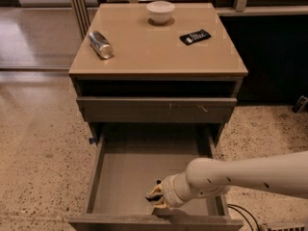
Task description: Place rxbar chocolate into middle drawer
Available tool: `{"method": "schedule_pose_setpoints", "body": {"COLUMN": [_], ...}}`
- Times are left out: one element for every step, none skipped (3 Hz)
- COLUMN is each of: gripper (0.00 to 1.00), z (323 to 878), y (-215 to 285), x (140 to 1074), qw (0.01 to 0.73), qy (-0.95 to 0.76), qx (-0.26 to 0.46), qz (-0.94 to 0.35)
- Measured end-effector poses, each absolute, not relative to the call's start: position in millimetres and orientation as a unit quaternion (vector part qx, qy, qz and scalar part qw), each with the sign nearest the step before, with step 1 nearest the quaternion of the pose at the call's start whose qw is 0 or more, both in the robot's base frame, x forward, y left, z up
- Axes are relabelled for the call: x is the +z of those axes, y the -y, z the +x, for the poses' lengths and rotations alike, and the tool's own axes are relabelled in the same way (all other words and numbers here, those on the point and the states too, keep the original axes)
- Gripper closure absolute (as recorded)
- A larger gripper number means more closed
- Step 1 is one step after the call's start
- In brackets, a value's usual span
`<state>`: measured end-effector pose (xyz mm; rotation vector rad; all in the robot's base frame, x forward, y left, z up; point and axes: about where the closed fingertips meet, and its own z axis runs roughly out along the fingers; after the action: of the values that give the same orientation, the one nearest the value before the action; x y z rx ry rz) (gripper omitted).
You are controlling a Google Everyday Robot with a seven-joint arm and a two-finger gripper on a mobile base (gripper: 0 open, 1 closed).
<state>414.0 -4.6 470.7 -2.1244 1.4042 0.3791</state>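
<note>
The robot's gripper needs to release the rxbar chocolate around the middle of the open drawer's bare bottom [151,177].
The middle drawer [126,174] is pulled wide open below the cabinet top, its grey-brown floor bare. My white arm reaches in from the right. My gripper [155,198] is low inside the drawer near its front wall, just above the floor. It is shut on the rxbar chocolate [149,197], of which only a small black end shows between the tan fingers.
The upper drawer front [156,109] is closed above the open one. On the cabinet top lie a silver can [101,44] on its side, a white bowl [160,11] and a dark blue-black bar [195,36]. A cable [242,214] lies on the floor at the right.
</note>
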Motion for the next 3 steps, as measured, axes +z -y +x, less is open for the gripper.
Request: {"method": "schedule_pose_setpoints", "body": {"gripper": [1.0,1.0,1.0], "z": [425,425,446], "y": [8,8,1], "x": [457,457,444], "qw": [0.292,0.292,0.29], "qy": [-0.537,-0.537,-0.546], "qx": [0.121,0.121,0.111], "qz": [-0.782,-0.782,-0.778]}}
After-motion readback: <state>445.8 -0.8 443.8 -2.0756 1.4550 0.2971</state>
